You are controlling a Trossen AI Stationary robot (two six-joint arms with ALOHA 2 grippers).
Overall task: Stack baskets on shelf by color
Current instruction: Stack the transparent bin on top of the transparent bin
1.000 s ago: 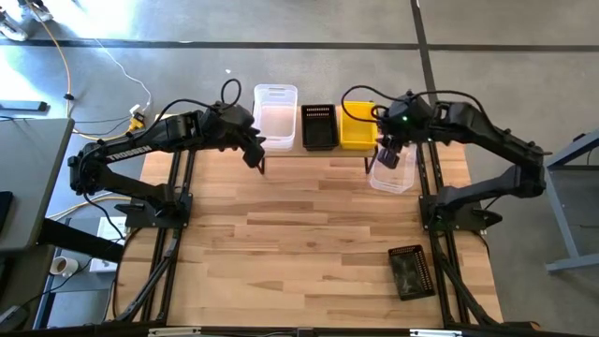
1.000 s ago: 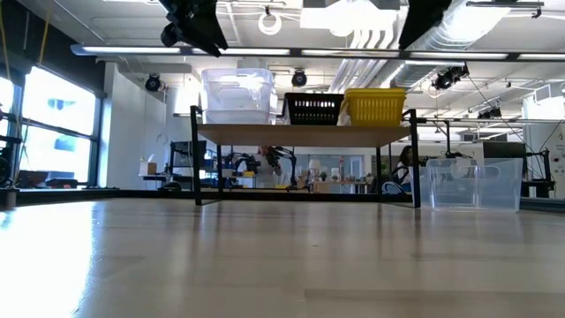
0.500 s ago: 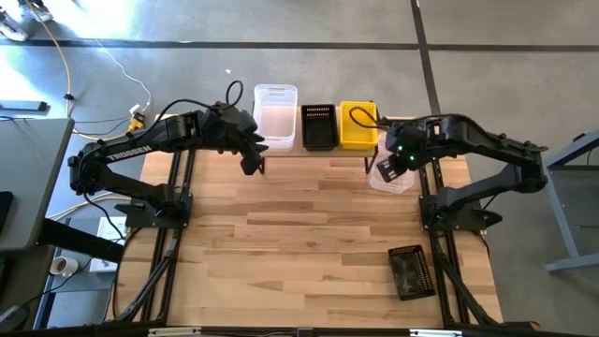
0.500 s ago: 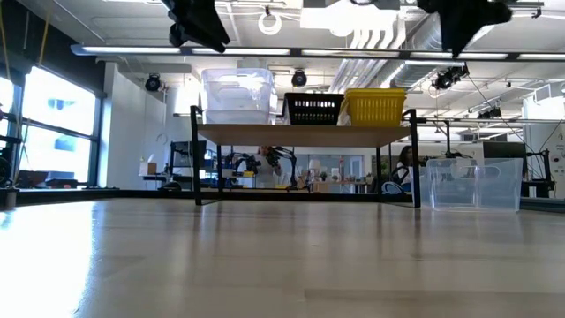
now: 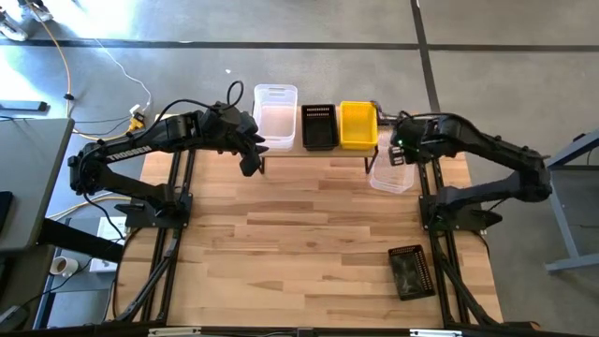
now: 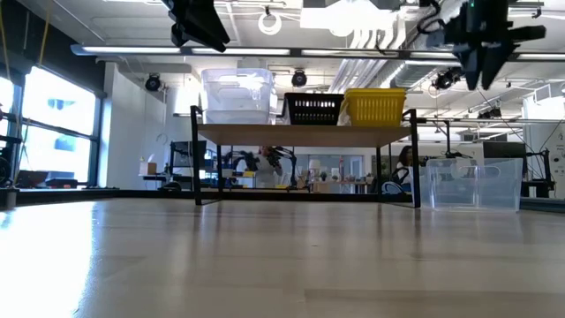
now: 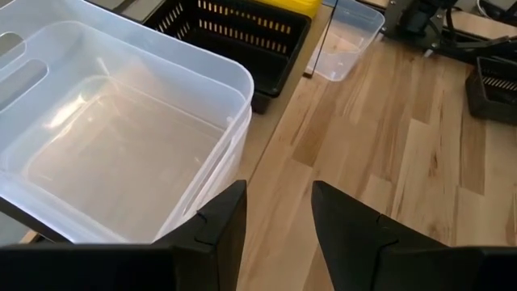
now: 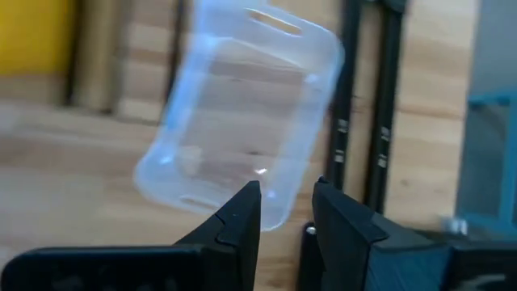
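Observation:
Next, my right gripper closes on the single clear basket's long edge (image 5: pixel 413 169) (image 8: pixel 316 137), which is the one lying farther away from the yellow basket.
On the shelf (image 5: pixel 318 150) (image 6: pixel 305 134) at the table's far edge stand a stack of clear baskets (image 5: pixel 275 117) (image 7: pixel 121 153), a black basket (image 5: pixel 319 126) (image 7: pixel 234 40) and a yellow basket (image 5: pixel 357 124) (image 6: pixel 375 106). A single clear basket (image 5: pixel 393 173) (image 6: pixel 472 184) (image 8: pixel 242 121) rests on the table right of the shelf. My left gripper (image 5: pixel 253 161) (image 7: pixel 279 218) hovers open at the near left corner of the clear stack. My right gripper (image 5: pixel 399 155) (image 6: pixel 481 49) (image 8: pixel 287 210) hangs open above the single clear basket, pointing down.
Another black basket (image 5: pixel 409 271) (image 7: pixel 493 77) lies on the table near the right front corner. The wooden table (image 5: pixel 299 243) stretches bare between the shelf and the near edge. The arm bases stand at the table's left and right sides.
My right gripper has swung from beside the yellow basket toward the table's right edge, turned about, and come down a little above the single clear basket. The baskets have stayed in place.

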